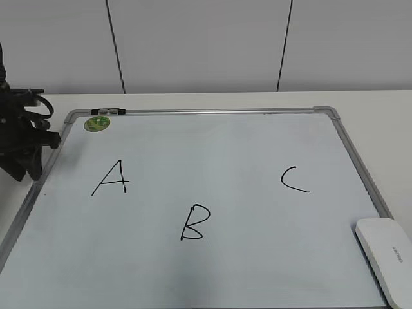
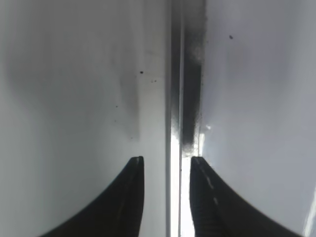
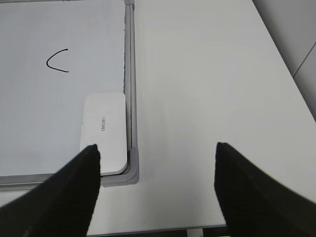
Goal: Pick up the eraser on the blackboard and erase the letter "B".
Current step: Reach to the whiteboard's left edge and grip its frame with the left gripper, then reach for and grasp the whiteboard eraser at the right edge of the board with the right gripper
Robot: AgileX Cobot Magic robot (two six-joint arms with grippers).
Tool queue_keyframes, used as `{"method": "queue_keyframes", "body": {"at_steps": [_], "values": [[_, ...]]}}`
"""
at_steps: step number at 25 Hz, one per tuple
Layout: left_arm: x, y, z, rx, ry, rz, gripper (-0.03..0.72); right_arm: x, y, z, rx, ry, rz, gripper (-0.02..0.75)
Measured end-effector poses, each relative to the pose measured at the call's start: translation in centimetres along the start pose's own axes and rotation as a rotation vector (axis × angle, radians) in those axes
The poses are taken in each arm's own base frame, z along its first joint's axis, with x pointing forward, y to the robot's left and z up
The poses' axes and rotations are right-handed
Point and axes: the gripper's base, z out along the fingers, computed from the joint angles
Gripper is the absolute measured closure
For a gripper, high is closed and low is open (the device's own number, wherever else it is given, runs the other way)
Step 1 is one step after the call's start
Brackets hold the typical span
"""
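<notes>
The fingers of my right gripper will close across the middle of the white eraser (image 1: 391, 252) (image 3: 103, 122), by its small lettering, one on each long side.
The whiteboard (image 1: 225, 154) lies flat on the table, a white board in a grey frame. The black letter "B" (image 1: 194, 223) is at its front middle, between "A" (image 1: 111, 177) and "C" (image 1: 294, 179). The white eraser (image 1: 386, 254) lies in the board's front right corner. In the right wrist view the eraser (image 3: 104, 131) sits beside the frame (image 3: 129, 74). My right gripper (image 3: 155, 148) is wide open and empty, above the table just right of the eraser. My left gripper (image 2: 167, 160) hangs over the board's left frame, jaws slightly apart, holding nothing.
My left arm (image 1: 22, 141) stands at the board's left edge. A round green sticker (image 1: 97, 123) is at the board's back left corner. The white table (image 3: 197, 98) extends right of the board, with its front edge close below my right gripper. A wall rises behind.
</notes>
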Motion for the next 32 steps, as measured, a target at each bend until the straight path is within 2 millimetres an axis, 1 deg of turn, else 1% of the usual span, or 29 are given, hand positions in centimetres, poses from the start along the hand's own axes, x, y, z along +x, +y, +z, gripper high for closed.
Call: {"method": "queue_keyframes", "body": {"at_steps": [7,12,14,15,17,18,23,25,28,32], "values": [[-0.2,0.0,2.1,-0.003,0.034,0.001,0.446,0.0,0.0,0.0,0.0,0.0,0.0,0.202],[-0.3,0.0,2.1,-0.003,0.031,0.002,0.455,0.0,0.0,0.0,0.0,0.0,0.0,0.202],[-0.3,-0.1,2.1,0.002,0.032,0.0,0.502,0.0,0.0,0.0,0.0,0.0,0.0,0.202],[-0.3,-0.1,2.1,0.003,0.032,-0.001,0.536,0.0,0.0,0.0,0.0,0.0,0.0,0.202],[-0.3,-0.1,2.1,0.005,0.032,-0.002,0.637,0.0,0.0,0.0,0.0,0.0,0.0,0.202],[-0.3,-0.1,2.1,0.003,0.032,-0.001,0.66,0.0,0.0,0.0,0.0,0.0,0.0,0.202],[-0.3,-0.1,2.1,0.005,0.032,-0.002,0.669,0.0,0.0,0.0,0.004,-0.002,-0.002,0.202],[-0.3,-0.1,2.1,0.005,0.032,-0.002,0.669,-0.6,0.0,-0.2,0.003,-0.017,-0.002,0.202],[-0.3,-0.1,2.1,0.005,0.032,-0.002,0.669,-2.5,0.0,0.3,0.001,0.012,-0.003,0.202],[-0.3,-0.1,2.1,0.003,0.032,-0.001,0.669,-5.6,0.3,2.5,-0.002,0.116,-0.019,0.202]]}}
